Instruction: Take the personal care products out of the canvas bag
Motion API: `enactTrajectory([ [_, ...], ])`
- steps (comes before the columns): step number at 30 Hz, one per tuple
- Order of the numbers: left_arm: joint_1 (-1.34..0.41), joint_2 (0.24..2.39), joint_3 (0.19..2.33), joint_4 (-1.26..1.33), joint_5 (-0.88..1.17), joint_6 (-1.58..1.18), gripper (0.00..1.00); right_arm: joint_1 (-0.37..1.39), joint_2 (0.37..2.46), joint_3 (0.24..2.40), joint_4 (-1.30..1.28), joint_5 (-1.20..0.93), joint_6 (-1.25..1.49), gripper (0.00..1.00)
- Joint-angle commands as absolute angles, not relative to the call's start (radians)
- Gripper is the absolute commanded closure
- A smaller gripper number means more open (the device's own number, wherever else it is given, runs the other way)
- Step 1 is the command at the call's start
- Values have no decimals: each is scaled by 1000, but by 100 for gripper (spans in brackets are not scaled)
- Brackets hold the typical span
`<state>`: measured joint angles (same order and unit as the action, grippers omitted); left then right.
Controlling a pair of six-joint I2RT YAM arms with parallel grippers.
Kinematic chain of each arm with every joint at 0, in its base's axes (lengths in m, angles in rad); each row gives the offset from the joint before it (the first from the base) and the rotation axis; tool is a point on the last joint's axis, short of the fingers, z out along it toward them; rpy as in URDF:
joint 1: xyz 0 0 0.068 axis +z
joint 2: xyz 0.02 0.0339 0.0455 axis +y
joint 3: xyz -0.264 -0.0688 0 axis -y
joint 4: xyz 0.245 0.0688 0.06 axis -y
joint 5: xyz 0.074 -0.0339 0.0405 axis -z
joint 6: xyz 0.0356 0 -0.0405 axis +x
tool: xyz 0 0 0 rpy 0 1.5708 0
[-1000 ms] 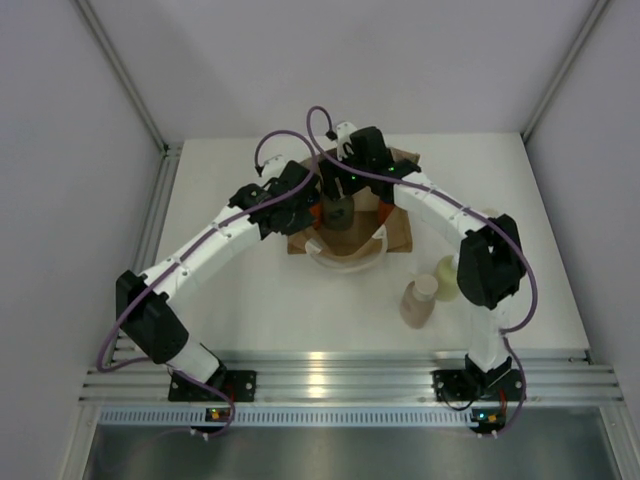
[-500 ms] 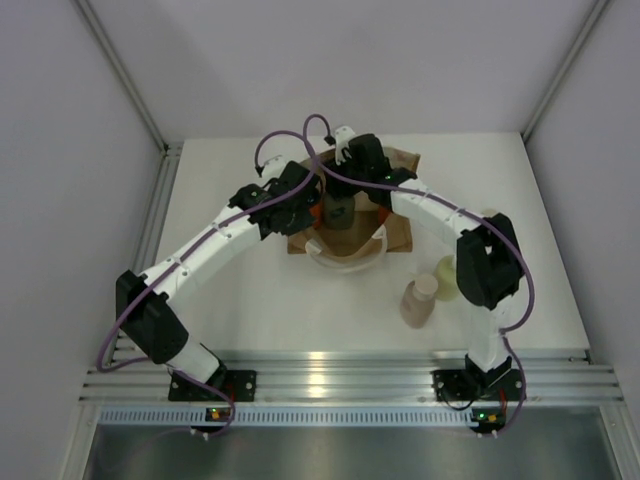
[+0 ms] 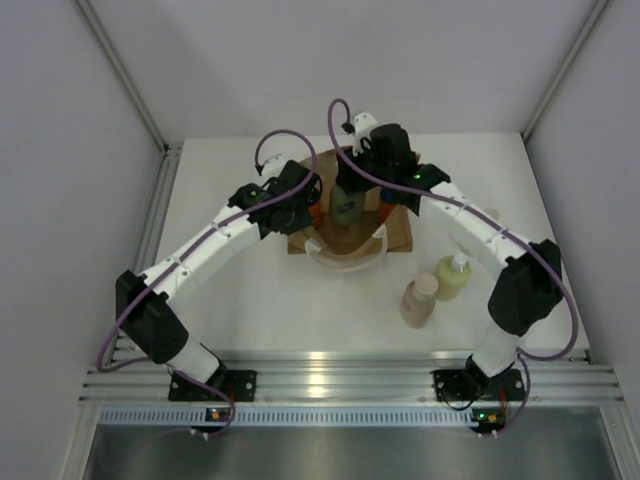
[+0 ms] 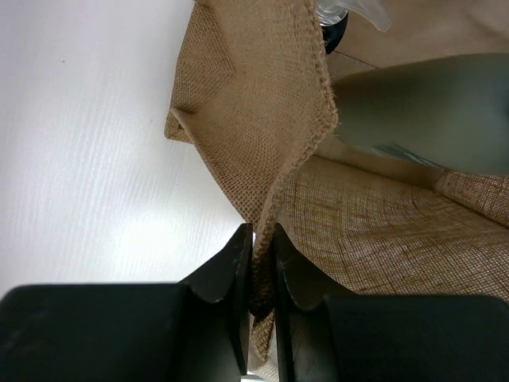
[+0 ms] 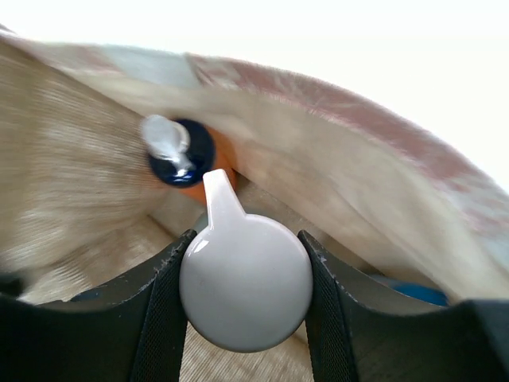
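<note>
The dark green bottle, now over the bag's mouth, will go down from my right gripper onto the table (image 3: pixel 481 297), next to the yellow-green bottle and away from the bag.
The tan canvas bag (image 3: pixel 398 232) stands open at the table's middle, its white handle (image 3: pixel 345 262) on the near side. My left gripper (image 3: pixel 304 208) is shut on the bag's left rim, and the weave shows pinched between the fingers in the left wrist view (image 4: pixel 262 263). My right gripper (image 3: pixel 350 188) is over the bag's mouth, shut on the white pump top (image 5: pixel 245 290) of the dark green bottle (image 3: pixel 346 210), which also shows in the left wrist view (image 4: pixel 421 111). An orange bottle with a blue cap (image 5: pixel 184 153) stands inside the bag. The yellow-green bottle (image 3: pixel 450 278) and the pinkish-beige bottle (image 3: pixel 418 302) stand on the table.
The two bottles on the table stand near right, close to my right arm's elbow (image 3: pixel 522 290). A second blue cap (image 5: pixel 413 293) shows low inside the bag. White walls close the table on three sides, and an aluminium rail (image 3: pixel 340 375) runs along the near edge.
My right gripper has moved up and a little right with the dark green bottle. The right elbow has swung out to the right, uncovering the yellow-green bottle. The left gripper has not moved.
</note>
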<state>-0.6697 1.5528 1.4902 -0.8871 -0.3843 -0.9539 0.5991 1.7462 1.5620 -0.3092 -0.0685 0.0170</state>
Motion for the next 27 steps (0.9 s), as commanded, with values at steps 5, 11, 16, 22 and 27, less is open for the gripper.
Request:
enactTrajectory([
  [5,-655,1583,1506,-917,-419,-933,100,588,1467,1805,-339,-69,45,100],
  [11,-653,1609,1537,-919,-413,-919,100,557,1346,1896,-521,87,17,100],
  [16,-653,1618,1537,-917,-394,-905,100,500,1192,1872,-656,247,-37,100],
  [22,-653,1621,1543,-917,-373,-868,100,486,1022,1728,-790,521,-8,100],
  [27,-653,1609,1534,-917,-368,-857,100,401,933,1540,-793,637,76,100],
])
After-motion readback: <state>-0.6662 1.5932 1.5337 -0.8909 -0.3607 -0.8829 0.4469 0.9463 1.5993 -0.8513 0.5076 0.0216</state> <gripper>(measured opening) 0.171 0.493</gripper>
